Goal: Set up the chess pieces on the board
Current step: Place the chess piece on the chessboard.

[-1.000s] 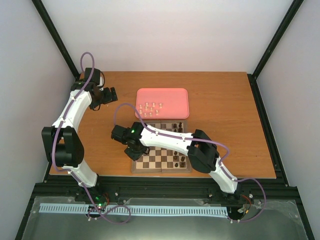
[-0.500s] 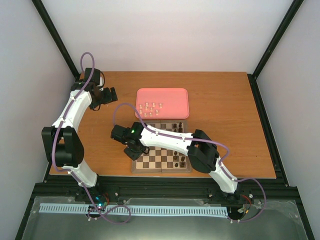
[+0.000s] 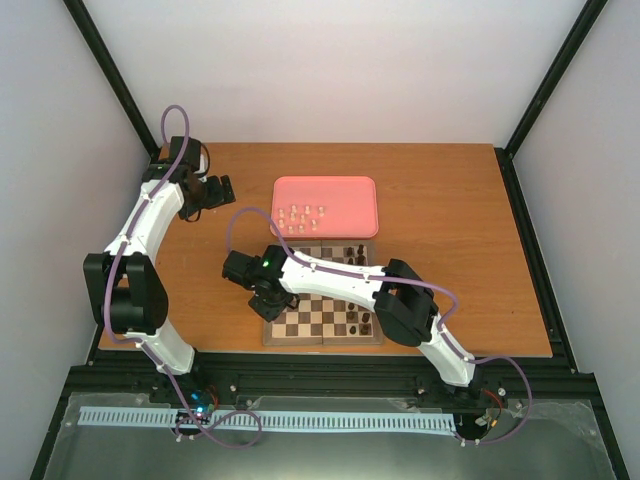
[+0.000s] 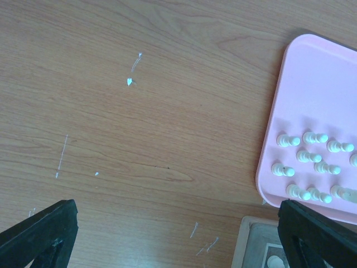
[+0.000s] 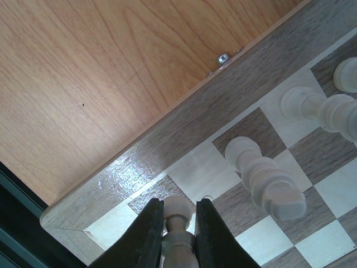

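Observation:
My right gripper has the cream chess piece. It will let go of the piece on the pale edge square [image 3: 280, 307] [image 5: 204, 180] next to the nearest cream piece.
The board [image 3: 330, 325] lies at the table's near middle, its corner [image 5: 111, 184] filling the right wrist view. My right gripper [image 5: 177, 223] is shut on a cream chess piece [image 5: 178, 237], held just above a dark square next to the light corner square. Other cream pieces [image 5: 268, 178] stand on nearby squares. More cream chess pieces [image 4: 309, 162] lie on the pink tray [image 3: 325, 205]. Dark pieces [image 3: 352, 250] stand along the board's far right. My left gripper [image 3: 222, 188] hangs over bare table left of the tray; its fingertips [image 4: 42, 234] stand far apart, open and empty.
The pink tray sits just beyond the board's far edge. The right arm [image 3: 330, 280] stretches across the board's left half. Black frame posts rise at the table's back corners. Bare wood lies to the right of board and tray.

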Controlling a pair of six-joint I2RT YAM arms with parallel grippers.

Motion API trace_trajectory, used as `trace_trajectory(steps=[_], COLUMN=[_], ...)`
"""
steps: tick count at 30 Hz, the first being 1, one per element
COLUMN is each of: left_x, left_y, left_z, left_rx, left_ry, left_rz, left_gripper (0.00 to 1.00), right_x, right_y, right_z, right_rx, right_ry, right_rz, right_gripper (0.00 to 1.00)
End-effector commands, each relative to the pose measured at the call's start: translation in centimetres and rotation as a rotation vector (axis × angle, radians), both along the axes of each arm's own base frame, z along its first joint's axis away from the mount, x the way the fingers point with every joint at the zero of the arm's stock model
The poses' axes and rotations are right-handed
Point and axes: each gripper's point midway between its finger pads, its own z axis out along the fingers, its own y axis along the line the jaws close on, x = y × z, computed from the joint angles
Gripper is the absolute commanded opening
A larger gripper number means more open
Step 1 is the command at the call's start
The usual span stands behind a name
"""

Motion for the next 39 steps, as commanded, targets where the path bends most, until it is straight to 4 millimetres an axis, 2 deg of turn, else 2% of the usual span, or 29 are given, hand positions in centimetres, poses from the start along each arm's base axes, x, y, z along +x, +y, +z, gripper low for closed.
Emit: trace_trajectory(steps=[1,17,39], left_x=[0.2,0.1,0.4], left_y=[0.0,0.0,0.2], left_z=[1.6,1.4,0.9], left_rx=[0.003,0.006,0.012], left_ry=[-0.052,-0.047,-0.037], left_rz=[0.001,-0.002,0.001], left_gripper=[1.00,1.00,1.00], right_x=[-0.1,0.0,1.1], right_y=[0.0,0.0,-0.8], right_z=[-1.1,-1.8,-2.1], right_rx=[-0.022,-0.021,-0.052], right_ry=[-0.004,0.013,-0.008], right_rz=[0.016,0.018,0.018], right_gripper=[0.08,0.08,0.08])
